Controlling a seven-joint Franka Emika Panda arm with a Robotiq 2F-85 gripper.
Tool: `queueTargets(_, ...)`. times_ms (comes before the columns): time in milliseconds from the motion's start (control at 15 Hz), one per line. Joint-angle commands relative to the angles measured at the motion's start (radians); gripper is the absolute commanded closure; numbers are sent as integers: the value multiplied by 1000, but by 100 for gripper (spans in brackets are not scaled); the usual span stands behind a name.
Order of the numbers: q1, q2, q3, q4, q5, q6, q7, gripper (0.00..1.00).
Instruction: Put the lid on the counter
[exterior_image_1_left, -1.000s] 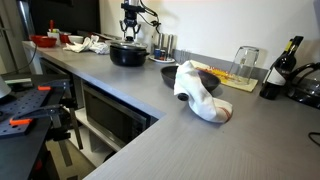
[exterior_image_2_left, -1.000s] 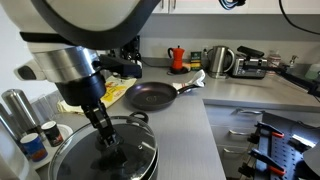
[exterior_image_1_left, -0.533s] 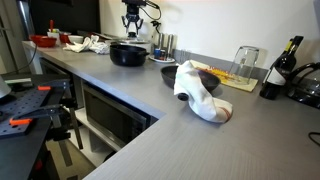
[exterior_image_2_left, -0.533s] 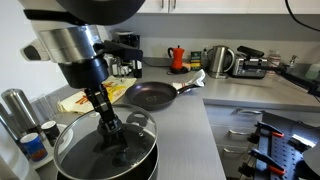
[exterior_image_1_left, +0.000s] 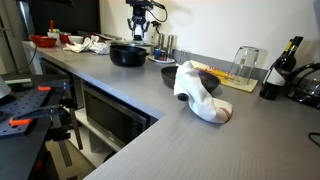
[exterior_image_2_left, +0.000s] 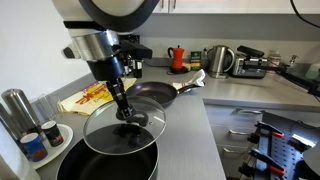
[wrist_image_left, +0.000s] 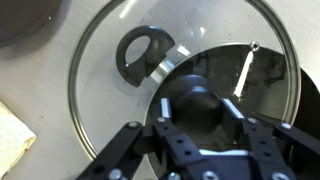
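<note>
The robot's gripper will release the lid on the bare grey counter (exterior_image_1_left: 131, 76) in front of the black pot.
My gripper (wrist_image_left: 198, 105) is shut on the dark central knob of the lid (wrist_image_left: 100, 110), a round glass lid with a metal rim. In an exterior view the lid (exterior_image_2_left: 105, 135) hangs from the gripper (exterior_image_2_left: 128, 128) above the black pot (exterior_image_2_left: 90, 170), shifted toward the frying pan. In the wrist view the pot's dark inside (wrist_image_left: 270, 90) and one pot handle (wrist_image_left: 140, 52) show through the glass. In an exterior view the gripper (exterior_image_1_left: 138, 32) is above the pot (exterior_image_1_left: 127, 54) at the far end of the grey counter (exterior_image_1_left: 150, 120); the lid is barely visible there.
A black frying pan (exterior_image_2_left: 152, 96) lies beyond the pot, a yellowish cloth (exterior_image_2_left: 90, 97) beside it. Spice jars (exterior_image_2_left: 45, 138) and a steel cylinder (exterior_image_2_left: 14, 108) stand by the pot. A white cloth (exterior_image_1_left: 200, 92), a glass jug (exterior_image_1_left: 244, 63) and bottles (exterior_image_1_left: 282, 68) are along the counter.
The gripper has lifted the lid up off the pot and carried it sideways toward the frying pan; the pot's open inside now shows.
</note>
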Motion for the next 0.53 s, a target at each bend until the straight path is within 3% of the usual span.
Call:
queueTargets(0, -46, -103, -14, -114, 33, 19, 48, 75)
queueTargets(467, -172, -276, -21, -373, 146, 152, 75, 75)
